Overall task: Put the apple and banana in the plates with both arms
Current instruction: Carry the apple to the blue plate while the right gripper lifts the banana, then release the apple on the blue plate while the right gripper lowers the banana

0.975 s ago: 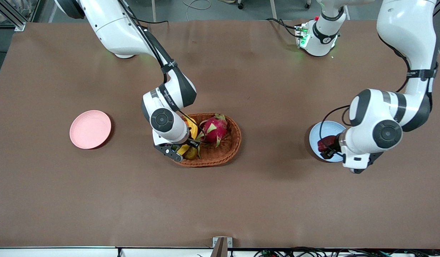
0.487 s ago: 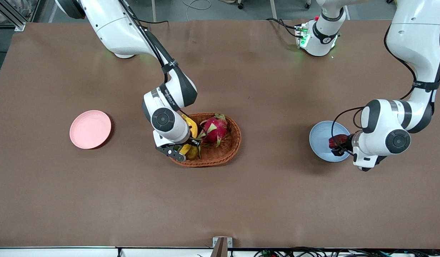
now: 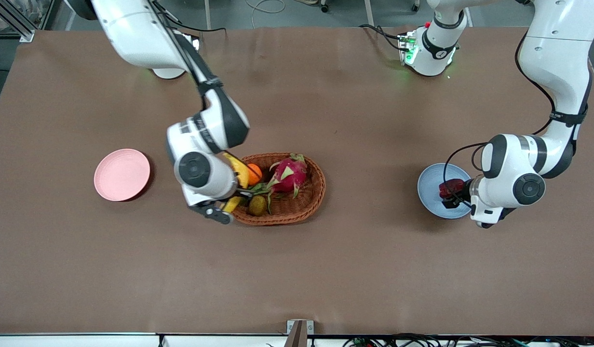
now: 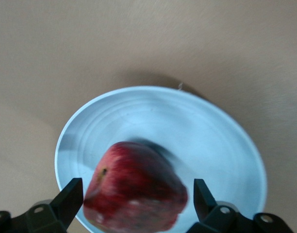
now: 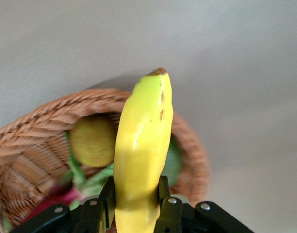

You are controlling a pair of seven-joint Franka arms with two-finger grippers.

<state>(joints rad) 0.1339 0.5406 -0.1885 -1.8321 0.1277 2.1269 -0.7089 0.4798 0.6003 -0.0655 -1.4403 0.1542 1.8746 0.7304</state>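
My right gripper needs to let go of the yellow banana on the basket side of the pink plate [image 3: 135,167].
My right gripper [image 3: 223,208] is shut on the yellow banana [image 3: 239,169] and holds it up over the rim of the wicker basket [image 3: 306,202] at the right arm's end. In the right wrist view the banana [image 5: 143,141] stands clamped between the fingers [image 5: 106,194]. The dark red apple [image 3: 449,187] is on the light blue plate [image 3: 434,180]. My left gripper [image 3: 451,195] is open around it. In the left wrist view the apple [image 4: 134,191] sits between the spread fingers [image 4: 71,196] with a small gap, on the blue plate [image 4: 206,131]. The pink plate [image 3: 122,174] is empty.
The basket holds a pink dragon fruit [image 3: 290,174], an orange [image 3: 254,172] and a small brown-green fruit [image 3: 257,205]. The pink plate lies toward the right arm's end of the table, beside the basket. Brown table surface surrounds everything.
My right gripper has lifted the banana out of the basket and shifted toward the pink plate, uncovering the orange. My left gripper has settled over the blue plate and its fingers now stand apart from the apple.
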